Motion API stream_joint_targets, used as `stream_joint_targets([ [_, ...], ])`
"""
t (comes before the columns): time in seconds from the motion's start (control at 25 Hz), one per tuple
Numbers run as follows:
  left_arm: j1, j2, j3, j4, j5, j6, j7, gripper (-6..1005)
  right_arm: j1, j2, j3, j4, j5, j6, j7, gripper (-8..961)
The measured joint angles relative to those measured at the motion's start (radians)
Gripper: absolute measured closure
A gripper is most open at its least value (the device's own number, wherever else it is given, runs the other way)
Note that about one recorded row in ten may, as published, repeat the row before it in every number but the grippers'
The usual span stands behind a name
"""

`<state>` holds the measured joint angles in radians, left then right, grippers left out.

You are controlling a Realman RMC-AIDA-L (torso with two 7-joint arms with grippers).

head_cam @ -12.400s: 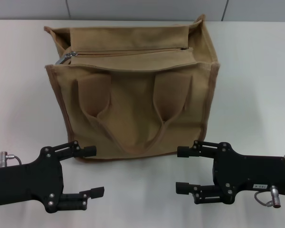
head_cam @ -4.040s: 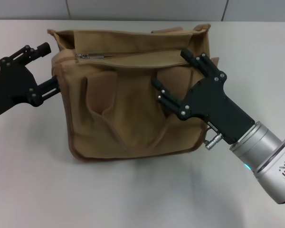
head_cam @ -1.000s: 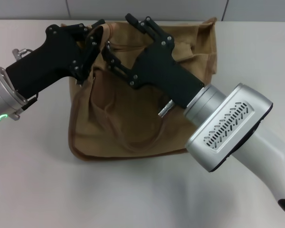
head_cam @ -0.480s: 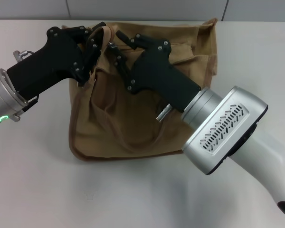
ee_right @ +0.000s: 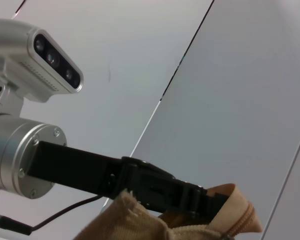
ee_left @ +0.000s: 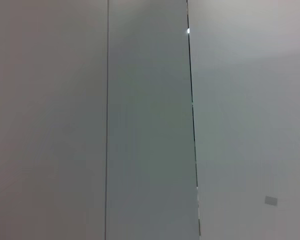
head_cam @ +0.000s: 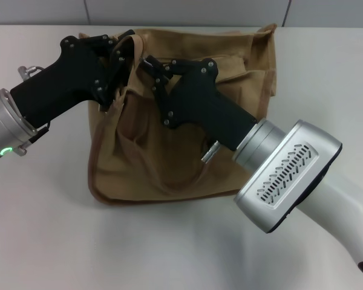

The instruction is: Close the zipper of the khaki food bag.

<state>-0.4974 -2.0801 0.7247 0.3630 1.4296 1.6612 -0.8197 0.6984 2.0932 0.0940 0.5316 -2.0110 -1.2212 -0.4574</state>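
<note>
I will open my right gripper and let go of the zipper pull near the bag's top corner (head_cam: pixel 233 55) that is farthest away from my left gripper.
The khaki food bag (head_cam: pixel 169 157) stands on the white table, leaning and creased. My left gripper (head_cam: pixel 122 53) is at the bag's top left corner, shut on the brown-trimmed edge, which bulges up between its fingers. The right wrist view shows that same gripper (ee_right: pixel 200 197) pinching the khaki cloth (ee_right: pixel 140 222). My right gripper (head_cam: pixel 152 69) lies across the bag's top panel, its tip just right of the left gripper. It covers the left end of the zipper, so the line and its pull are hidden. The left wrist view shows only wall panels.
The silver forearm of my right arm (head_cam: pixel 290 175) reaches in from the lower right, over the bag's front right part. Bare white table (head_cam: pixel 48 229) lies to the left and in front. A grey panelled wall (head_cam: pixel 187 12) runs behind the bag.
My right gripper has risen and moved well left onto the top panel near the left corner. The left gripper has taken hold of the corner.
</note>
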Motion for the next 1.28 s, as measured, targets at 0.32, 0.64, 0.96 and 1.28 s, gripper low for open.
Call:
stream_joint_targets([
  [0.32,0.031,0.001,-0.006,0.000,-0.048,0.001,-0.001,977,-0.027,0.001,0.037,-0.008,0.000,-0.001,-0.001,945],
  [0.64,0.082,0.008,-0.012,0.013,-0.116,0.003,0.001,976,-0.057,0.001,0.076,-0.031,0.000,-0.011,-0.001,942],
  [0.96,0.110,0.009,-0.062,0.019,-0.119,-0.002,0.003,976,-0.106,-0.002,0.128,-0.064,-0.001,-0.013,0.003,938],
  [1.28,0.118,0.009,-0.069,0.021,-0.120,-0.010,0.004,976,-0.160,-0.005,0.200,-0.102,-0.001,-0.016,0.011,935],
])
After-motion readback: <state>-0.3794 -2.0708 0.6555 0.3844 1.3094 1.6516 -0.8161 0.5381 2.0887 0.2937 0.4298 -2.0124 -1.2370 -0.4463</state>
